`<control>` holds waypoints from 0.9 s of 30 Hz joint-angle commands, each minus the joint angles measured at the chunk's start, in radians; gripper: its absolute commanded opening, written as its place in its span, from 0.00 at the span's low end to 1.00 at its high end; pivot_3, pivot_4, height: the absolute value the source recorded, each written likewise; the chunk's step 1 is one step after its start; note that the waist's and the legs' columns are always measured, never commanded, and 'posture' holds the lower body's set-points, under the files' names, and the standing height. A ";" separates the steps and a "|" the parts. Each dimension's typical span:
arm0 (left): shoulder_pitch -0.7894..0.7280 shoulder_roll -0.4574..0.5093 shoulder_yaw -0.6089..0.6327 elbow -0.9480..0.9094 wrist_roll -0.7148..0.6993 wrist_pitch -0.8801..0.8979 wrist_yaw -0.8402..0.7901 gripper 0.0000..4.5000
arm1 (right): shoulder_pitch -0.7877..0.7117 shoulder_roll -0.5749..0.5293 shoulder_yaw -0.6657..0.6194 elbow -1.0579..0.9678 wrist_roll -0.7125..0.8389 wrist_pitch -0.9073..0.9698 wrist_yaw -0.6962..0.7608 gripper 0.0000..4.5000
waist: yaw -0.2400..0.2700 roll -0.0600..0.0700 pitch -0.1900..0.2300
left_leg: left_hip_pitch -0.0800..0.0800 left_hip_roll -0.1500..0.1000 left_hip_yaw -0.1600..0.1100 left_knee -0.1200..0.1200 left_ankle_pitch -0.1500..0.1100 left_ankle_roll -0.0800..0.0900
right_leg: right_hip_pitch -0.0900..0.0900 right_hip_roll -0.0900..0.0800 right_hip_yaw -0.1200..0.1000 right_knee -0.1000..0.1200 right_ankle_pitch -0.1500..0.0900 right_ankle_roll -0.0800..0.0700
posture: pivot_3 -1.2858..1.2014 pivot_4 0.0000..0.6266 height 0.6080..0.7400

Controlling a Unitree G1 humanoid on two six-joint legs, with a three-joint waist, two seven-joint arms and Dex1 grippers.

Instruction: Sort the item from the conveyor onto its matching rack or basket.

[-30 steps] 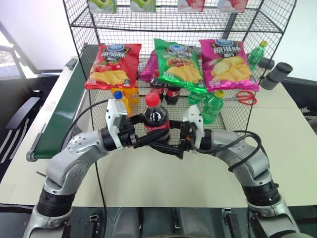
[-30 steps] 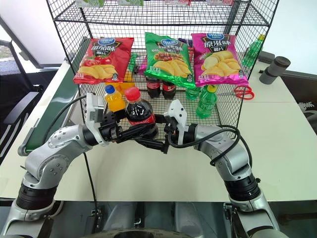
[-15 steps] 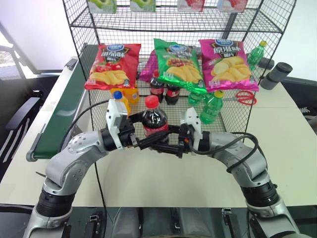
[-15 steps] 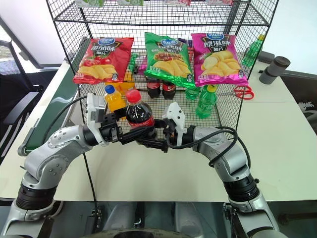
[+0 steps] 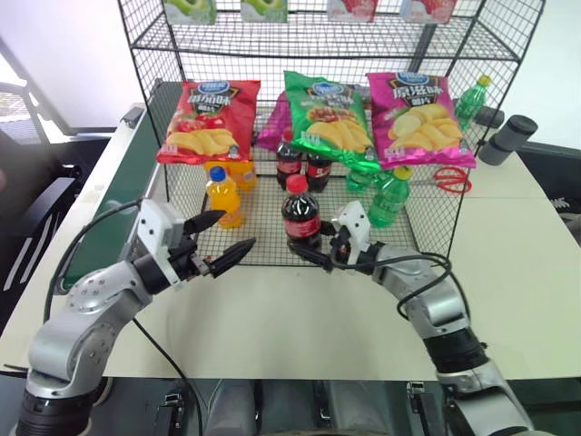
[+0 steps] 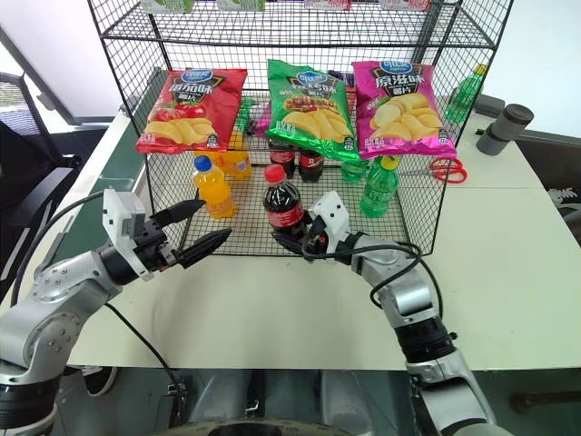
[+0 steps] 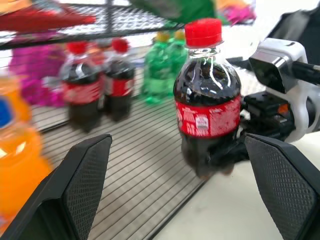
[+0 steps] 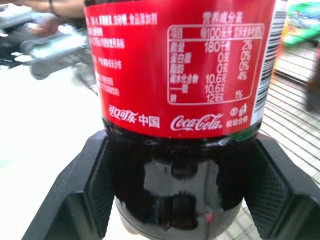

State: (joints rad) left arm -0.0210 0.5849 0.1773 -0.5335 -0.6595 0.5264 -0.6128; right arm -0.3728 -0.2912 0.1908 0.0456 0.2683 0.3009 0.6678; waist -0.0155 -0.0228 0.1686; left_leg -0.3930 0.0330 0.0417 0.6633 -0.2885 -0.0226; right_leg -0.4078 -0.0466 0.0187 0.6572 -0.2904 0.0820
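Note:
My right gripper will let go of the cola bottle on the rack's mesh bottom in front of the other cola bottles [image 5: 320, 234].
The item, a cola bottle [image 5: 300, 211] with a red cap and red label, is upright at the front edge of the rack's [image 5: 434, 227] mesh floor. My right gripper [image 5: 307, 251] is shut on the bottle's lower body, one finger on each side in the right wrist view [image 8: 180, 200]. I cannot tell whether the base rests on the mesh. My left gripper [image 5: 232, 231] is open and empty, well to the left of the bottle and pointing toward it. The dark green conveyor [image 5: 111, 209] runs along the left side.
Inside the rack stand an orange-drink bottle [image 5: 222, 194], two more cola bottles [image 5: 301, 163] and green bottles [image 5: 390, 196]. Chip bags [image 5: 325, 118] hang across its front. Red scissors [image 5: 449, 177] and a black cylinder [image 5: 513, 136] lie on the table to the right.
My left gripper opened, let go of the cola bottle and drew back to the left. My right gripper shut on the bottle and carried it forward and down to the rack's front edge.

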 commanded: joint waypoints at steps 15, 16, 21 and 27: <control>-0.005 -0.186 -0.183 0.025 0.245 -0.207 0.078 1.00 | -0.342 0.220 -0.118 0.868 -0.219 -0.593 -0.357 0.64 | -0.006 0.000 0.000 | 0.000 0.000 0.002 0.000 0.000 -0.001 | -0.001 -0.001 0.002 0.003 0.000 0.000 | 0.52 0.24 0.95; -0.004 -0.186 -0.182 0.025 0.247 -0.209 0.077 1.00 | -0.351 0.224 -0.126 0.892 -0.220 -0.601 -0.364 0.64 | -0.007 0.000 0.000 | 0.000 0.000 0.002 0.000 0.000 -0.001 | -0.001 -0.001 0.002 0.003 0.000 0.000 | 0.52 0.24 0.95; -0.003 -0.171 -0.170 0.037 0.266 -0.206 0.077 1.00 | -0.381 0.240 -0.152 0.974 -0.223 -0.628 -0.373 0.64 | -0.011 0.000 0.000 | 0.001 0.000 0.002 0.000 0.000 -0.001 | -0.001 -0.002 0.002 0.005 0.000 0.000 | 0.52 0.24 0.95; -0.004 -0.159 -0.168 0.047 0.271 -0.206 0.069 1.00 | -0.382 0.251 -0.175 1.006 -0.212 -0.638 -0.329 0.75 | -0.027 0.000 0.000 | 0.002 0.000 0.002 0.000 0.001 -0.001 | -0.001 -0.002 0.002 0.006 0.000 0.000 | 0.52 0.24 0.95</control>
State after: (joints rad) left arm -0.0216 0.4232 -0.0040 -0.4734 -0.3945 0.3383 -0.5403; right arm -0.7399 -0.0459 0.0313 1.0489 0.0467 -0.3129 0.3243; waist -0.0428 -0.0224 0.1686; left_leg -0.3913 0.0335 0.0439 0.6635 -0.2880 -0.0236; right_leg -0.4090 -0.0489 0.0209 0.6630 -0.2902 0.0822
